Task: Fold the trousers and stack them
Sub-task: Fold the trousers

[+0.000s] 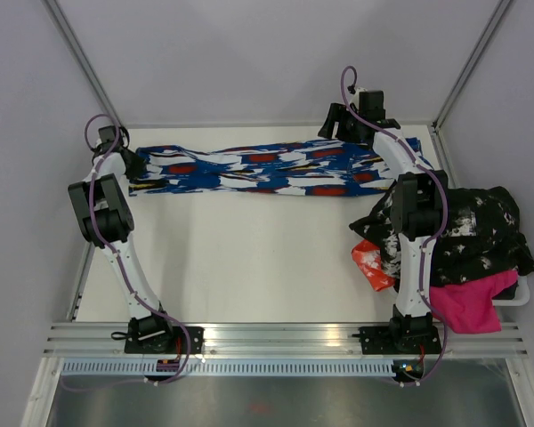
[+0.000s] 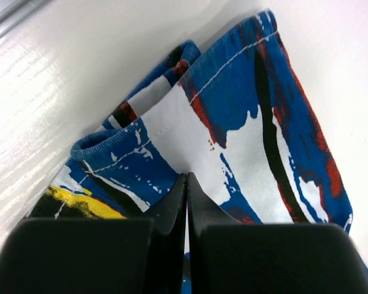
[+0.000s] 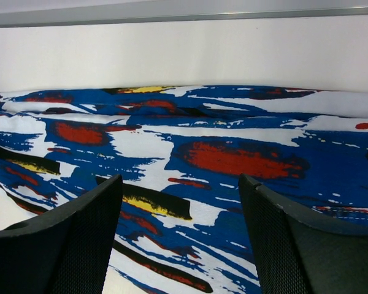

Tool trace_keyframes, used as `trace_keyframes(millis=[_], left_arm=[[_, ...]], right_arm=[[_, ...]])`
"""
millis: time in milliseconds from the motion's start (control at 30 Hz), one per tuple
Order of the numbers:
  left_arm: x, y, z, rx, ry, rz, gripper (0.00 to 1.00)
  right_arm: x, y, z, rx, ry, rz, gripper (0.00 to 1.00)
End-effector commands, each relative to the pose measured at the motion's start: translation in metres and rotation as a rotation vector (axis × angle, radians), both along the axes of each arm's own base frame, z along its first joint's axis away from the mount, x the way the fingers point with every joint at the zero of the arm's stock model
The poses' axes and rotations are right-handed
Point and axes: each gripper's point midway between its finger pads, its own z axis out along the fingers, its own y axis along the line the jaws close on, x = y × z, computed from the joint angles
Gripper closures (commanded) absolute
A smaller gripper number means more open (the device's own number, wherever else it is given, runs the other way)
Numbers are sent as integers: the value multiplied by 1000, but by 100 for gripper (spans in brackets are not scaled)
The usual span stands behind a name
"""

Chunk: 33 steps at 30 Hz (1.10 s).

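The trousers' bottom leg peeks out, so the left gripper should pull the top leg's near corner [image 2: 107, 179] over.
The trousers [image 1: 258, 171], royal blue with white, red, black and yellow splashes, lie stretched in a long band along the far edge of the table. My left gripper [image 1: 132, 165] is at their left end. In the left wrist view its fingers [image 2: 187, 177] are pressed together on the hem fabric [image 2: 245, 104], which rises to the tips. My right gripper [image 1: 334, 124] hovers over the right half of the trousers. In the right wrist view it [image 3: 179, 184] is wide open, with the trousers [image 3: 233, 156] below and between the fingers, untouched.
A pile of clothes sits at the right: a black-and-white garment [image 1: 454, 227], a pink one [image 1: 467, 302] and a red-orange one [image 1: 369, 262], on a white basket rim [image 1: 509, 300]. The back wall stands just behind the trousers.
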Motion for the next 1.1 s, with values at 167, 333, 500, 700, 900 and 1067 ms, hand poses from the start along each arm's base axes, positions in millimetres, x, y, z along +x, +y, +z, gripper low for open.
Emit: trace_keyframes(millis=[167, 333, 500, 700, 900, 1067], left_arm=[[-5, 17, 73, 109, -35, 16, 79], [-23, 9, 57, 89, 24, -4, 48], [-35, 4, 38, 66, 70, 8, 46], [-34, 4, 18, 47, 100, 13, 44], [-20, 9, 7, 54, 57, 21, 45], [-12, 11, -6, 45, 60, 34, 45]], right_arm=[[3, 1, 2, -1, -9, -5, 18], [1, 2, -4, 1, 6, -4, 18], [1, -1, -6, -20, 8, -8, 18], [2, 0, -11, -19, 17, -8, 18], [4, 0, -11, -10, 13, -16, 18], [3, -1, -13, -15, 21, -17, 17]])
